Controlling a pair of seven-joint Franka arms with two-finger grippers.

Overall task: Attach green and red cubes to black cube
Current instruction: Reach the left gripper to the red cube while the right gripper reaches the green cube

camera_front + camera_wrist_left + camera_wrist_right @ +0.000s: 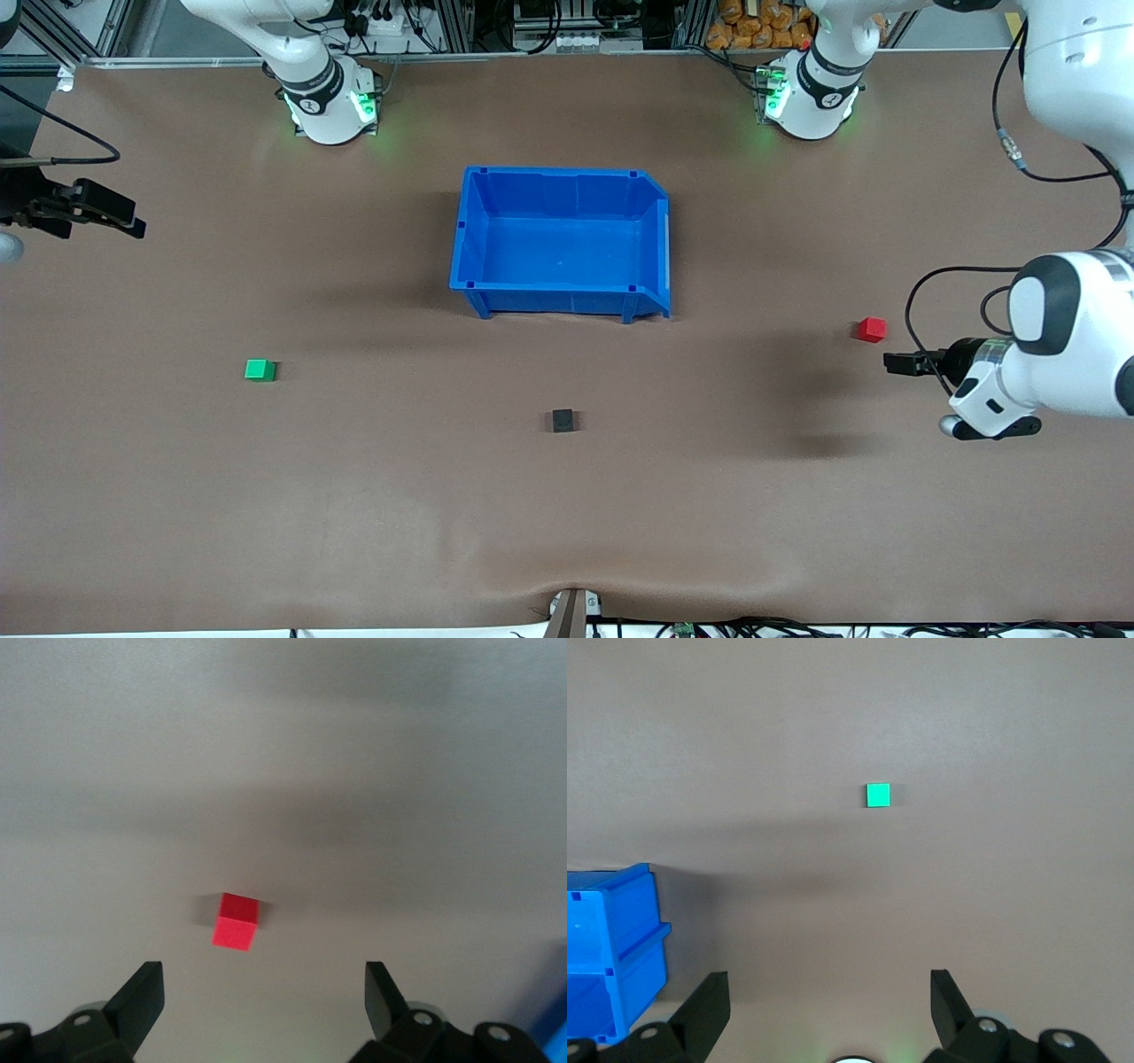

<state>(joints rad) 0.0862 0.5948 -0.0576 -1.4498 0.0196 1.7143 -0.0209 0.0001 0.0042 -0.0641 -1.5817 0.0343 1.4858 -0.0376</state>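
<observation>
The robot's left gripper should close on the opposite sides of the red cube (872,330) (236,922), since this cube must be attached to the black cube.
The small black cube (563,420) lies alone on the brown table, nearer the front camera than the blue bin. A green cube (260,369) (878,796) rests toward the right arm's end, a red cube (872,330) (236,922) toward the left arm's end. My left gripper (890,362) (264,992) hangs open over the table just beside the red cube, with nothing between its fingers. My right gripper (133,223) (830,997) is open and empty over the table's edge at the right arm's end, well apart from the green cube.
An empty blue bin (472,232) (611,948) stands in the middle of the table, between the two arm bases and the black cube. A metal post with a bracket (571,589) stands at the edge nearest the front camera.
</observation>
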